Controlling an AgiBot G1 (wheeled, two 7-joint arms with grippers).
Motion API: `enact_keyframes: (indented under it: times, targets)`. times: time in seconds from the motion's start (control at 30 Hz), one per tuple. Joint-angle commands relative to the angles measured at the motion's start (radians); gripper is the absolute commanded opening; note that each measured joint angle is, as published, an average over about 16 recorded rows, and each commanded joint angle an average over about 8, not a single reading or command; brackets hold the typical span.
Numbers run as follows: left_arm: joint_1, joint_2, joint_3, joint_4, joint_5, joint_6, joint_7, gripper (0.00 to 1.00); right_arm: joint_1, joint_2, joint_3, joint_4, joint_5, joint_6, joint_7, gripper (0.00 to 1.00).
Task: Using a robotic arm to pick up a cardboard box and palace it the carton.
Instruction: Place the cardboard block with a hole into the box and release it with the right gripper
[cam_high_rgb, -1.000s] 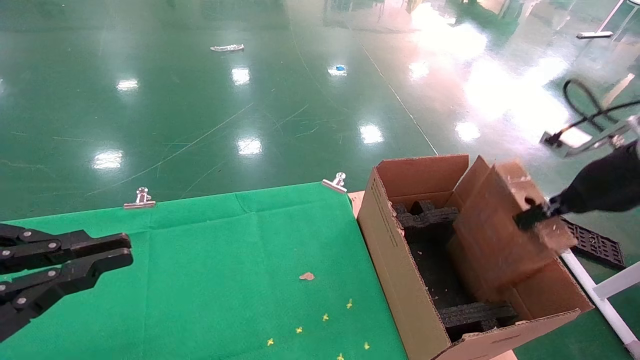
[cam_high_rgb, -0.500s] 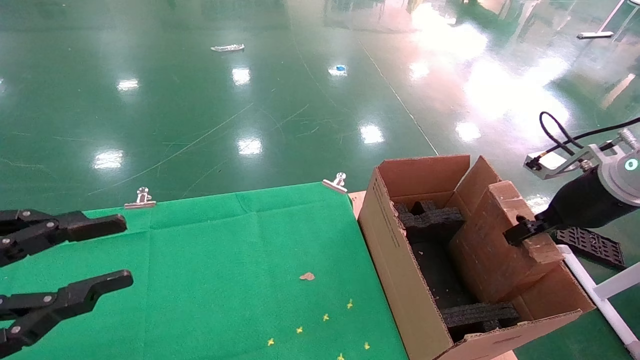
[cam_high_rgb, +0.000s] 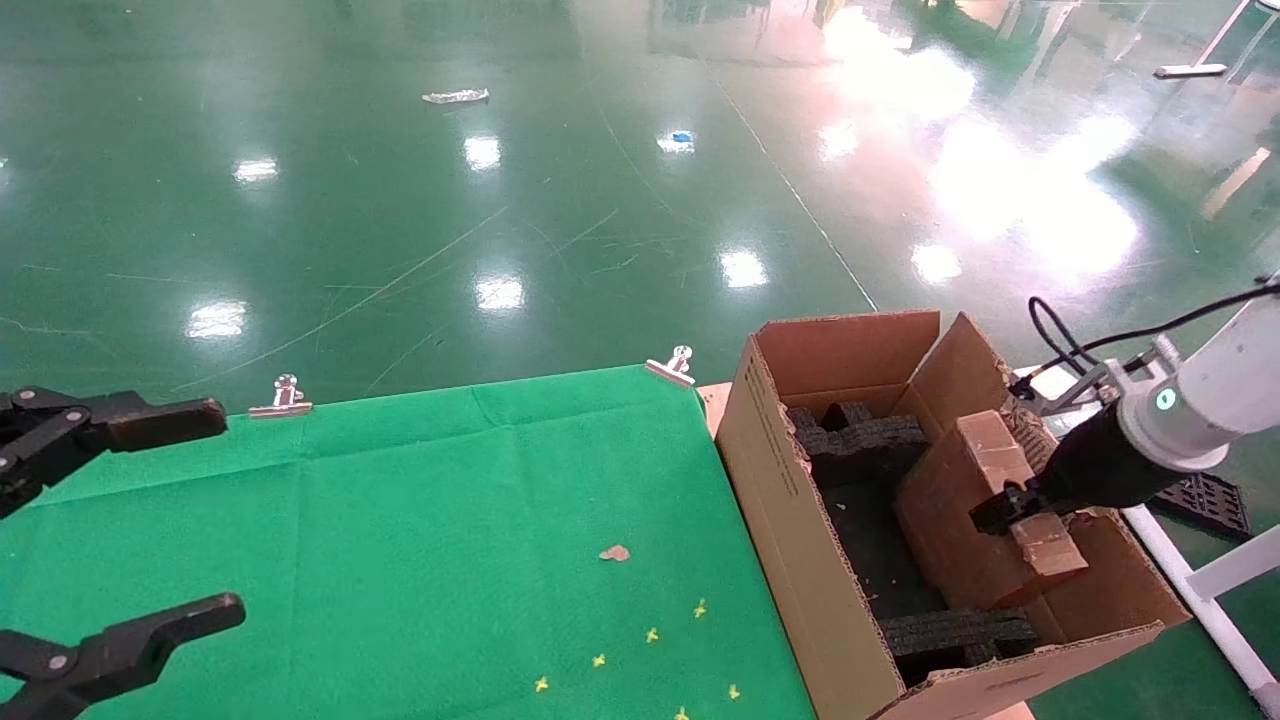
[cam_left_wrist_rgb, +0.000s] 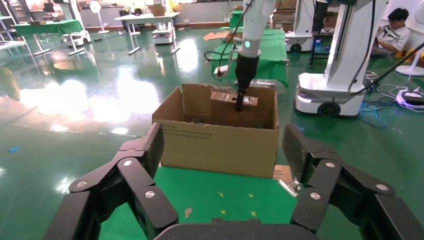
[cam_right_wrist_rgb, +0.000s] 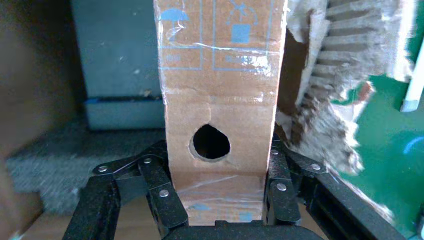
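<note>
Next, my right gripper releases the cardboard box between the black foam inserts, along the carton's side (cam_high_rgb: 933, 532) closest to the black crate.
My right gripper (cam_high_rgb: 1010, 505) on the white robotic arm (cam_high_rgb: 1215, 395) is shut on the cardboard box (cam_high_rgb: 955, 515), a narrow taped brown slab. The box is held tilted inside the carton (cam_high_rgb: 770, 470), its top still near the rim and close to the right wall. In the right wrist view the black fingers (cam_right_wrist_rgb: 155, 180) of that gripper (cam_right_wrist_rgb: 218, 167) clamp both sides of the box (cam_right_wrist_rgb: 220, 100), just below its round hole (cam_right_wrist_rgb: 211, 142). My left gripper (cam_high_rgb: 215, 508) hangs wide open over the green table's left side, holding nothing. The left wrist view looks past it (cam_left_wrist_rgb: 223, 145) at the carton (cam_left_wrist_rgb: 200, 150).
The green cloth table (cam_high_rgb: 450, 480) is held by metal clips (cam_high_rgb: 283, 397) and carries a brown scrap (cam_high_rgb: 614, 552) and small yellow marks. A black crate (cam_high_rgb: 1195, 490) and a white frame (cam_high_rgb: 1200, 590) lie right of the carton. Another robot base (cam_left_wrist_rgb: 325, 95) stands beyond.
The right arm has come down and lowered the box deeper into the carton. The left gripper went from nearly shut to wide open.
</note>
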Motion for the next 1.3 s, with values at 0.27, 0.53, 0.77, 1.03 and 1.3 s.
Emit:
enact_keyframes:
  times: [0.27, 0.53, 0.77, 1.03, 1.3]
  targets:
    - [0.000, 0.000, 0.001, 0.000, 0.000, 0.000, 0.000, 1.00, -0.117, -0.035, 0.030, -0.077, 0.059, 0.096, -0.046, 0.00]
    - [0.000, 0.000, 0.001, 0.000, -0.001, 0.000, 0.000, 1.00, -0.141, -0.049, 0.048, -0.113, 0.086, 0.107, -0.102, 0.73]
    - [0.000, -0.001, 0.001, 0.000, -0.001, -0.001, 0.001, 1.00, -0.137, -0.059, 0.047, -0.143, 0.084, 0.090, -0.127, 1.00]
    - [0.000, -0.001, 0.002, 0.000, -0.001, -0.001, 0.001, 1.00, -0.128, -0.073, 0.041, -0.173, 0.075, 0.078, -0.134, 1.00]
    - [-0.001, -0.001, 0.002, 0.000, -0.002, -0.001, 0.001, 1.00, -0.124, -0.086, 0.040, -0.194, 0.073, 0.074, -0.141, 1.00]
